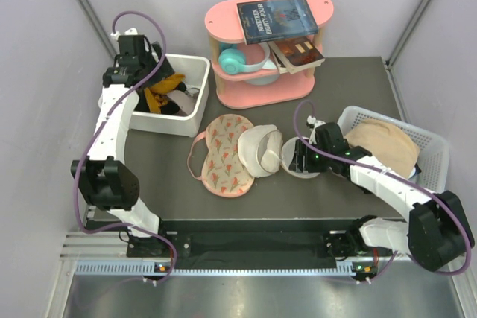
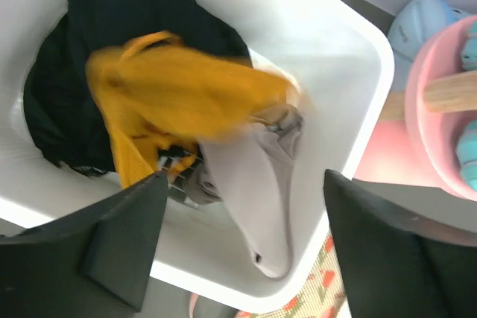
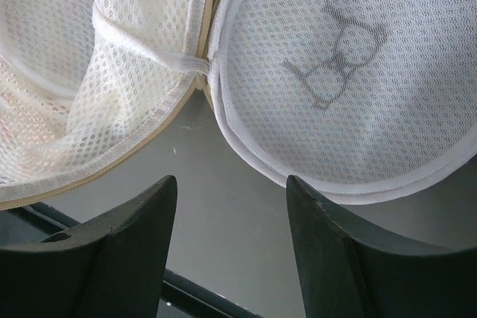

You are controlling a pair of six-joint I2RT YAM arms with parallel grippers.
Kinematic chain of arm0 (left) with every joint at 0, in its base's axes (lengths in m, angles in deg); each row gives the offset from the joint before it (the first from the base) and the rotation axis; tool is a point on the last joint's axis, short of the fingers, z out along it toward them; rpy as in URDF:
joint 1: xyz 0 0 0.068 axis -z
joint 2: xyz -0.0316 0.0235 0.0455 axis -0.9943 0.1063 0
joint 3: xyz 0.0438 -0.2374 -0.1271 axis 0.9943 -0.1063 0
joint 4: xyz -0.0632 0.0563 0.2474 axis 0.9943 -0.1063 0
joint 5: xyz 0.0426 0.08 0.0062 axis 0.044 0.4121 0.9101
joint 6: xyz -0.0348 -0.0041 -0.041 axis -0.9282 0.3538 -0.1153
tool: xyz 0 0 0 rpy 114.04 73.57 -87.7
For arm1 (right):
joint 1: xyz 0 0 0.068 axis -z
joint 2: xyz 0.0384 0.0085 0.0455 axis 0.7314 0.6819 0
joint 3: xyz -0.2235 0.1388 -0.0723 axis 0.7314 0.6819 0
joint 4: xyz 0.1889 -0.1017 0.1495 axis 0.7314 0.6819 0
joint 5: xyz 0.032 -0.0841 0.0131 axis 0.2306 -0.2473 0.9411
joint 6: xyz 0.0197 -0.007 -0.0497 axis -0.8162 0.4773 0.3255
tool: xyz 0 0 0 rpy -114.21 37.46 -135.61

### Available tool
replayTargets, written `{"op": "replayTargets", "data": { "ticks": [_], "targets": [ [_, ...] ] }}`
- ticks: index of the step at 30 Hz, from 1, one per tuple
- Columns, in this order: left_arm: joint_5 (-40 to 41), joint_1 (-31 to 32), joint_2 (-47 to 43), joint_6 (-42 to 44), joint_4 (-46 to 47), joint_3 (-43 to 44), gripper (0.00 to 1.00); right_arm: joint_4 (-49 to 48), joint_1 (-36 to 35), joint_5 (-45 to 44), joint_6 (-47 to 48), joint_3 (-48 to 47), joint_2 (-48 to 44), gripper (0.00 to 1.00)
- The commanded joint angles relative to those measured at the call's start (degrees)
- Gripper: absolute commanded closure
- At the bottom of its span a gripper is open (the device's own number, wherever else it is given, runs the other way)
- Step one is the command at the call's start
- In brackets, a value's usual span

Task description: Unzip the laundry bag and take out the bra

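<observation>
The robot's right gripper will close on the outer edge point(image 1: 318, 171) point(image 3: 469, 150) of the laundry bag's flat half, on the side toward the white basket.
The laundry bag point(image 1: 261, 150) lies open in two cream mesh halves at the table's middle; both halves point(image 3: 89, 72) fill the right wrist view, and the black pull does not show. My right gripper point(image 1: 299, 157) is open and empty, its jaws point(image 3: 231, 184) over bare table just short of the right half point(image 3: 343, 72). The mustard-yellow bra point(image 1: 156, 97) lies in the white bin point(image 1: 195, 109) on black clothes; it looks blurred in the left wrist view point(image 2: 186, 91). My left gripper point(image 1: 145, 68) is open and empty above the bin point(image 2: 244, 184).
The bin point(image 2: 350, 50) also holds black clothes point(image 2: 112, 20) and a grey garment point(image 2: 253, 184). A pink floral piece point(image 1: 223, 156) lies left of the bag. A pink shelf point(image 1: 261, 87) with a book point(image 1: 276, 18) stands behind. A white basket point(image 1: 432, 147) holds a beige garment point(image 1: 384, 147).
</observation>
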State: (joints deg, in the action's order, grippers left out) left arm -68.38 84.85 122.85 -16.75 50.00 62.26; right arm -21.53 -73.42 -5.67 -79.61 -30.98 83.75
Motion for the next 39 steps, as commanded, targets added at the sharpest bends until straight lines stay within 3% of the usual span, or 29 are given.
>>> {"op": "replayTargets", "data": {
  "ticks": [1,9,16,30,39],
  "targets": [
    [0.77,1.42,-0.48,1.48,2.72,2.25,0.05,-0.43,-0.57,-0.86,0.17,-3.72,-1.5,0.39],
    [4.01,5.37,-2.15,4.2,2.9,2.33,0.02,0.1,-0.57,-0.86,0.08,-4.43,-1.94,0.39],
    [10.26,17.92,-6.71,7.02,2.37,-1.78,0.04,0.89,-0.57,-1.03,-0.09,-4.52,-3.52,0.39],
    [-4.59,39.81,-13.49,-5.81,6.76,-20.51,0.13,3.96,-0.57,-3.14,0.08,-5.92,-5.8,0.39],
    [-6.89,44.75,-9.19,-7.31,9.41,-21.22,0.2,5.81,-0.57,-4.55,0.26,-5.57,-7.12,0.38]
  ]
}}
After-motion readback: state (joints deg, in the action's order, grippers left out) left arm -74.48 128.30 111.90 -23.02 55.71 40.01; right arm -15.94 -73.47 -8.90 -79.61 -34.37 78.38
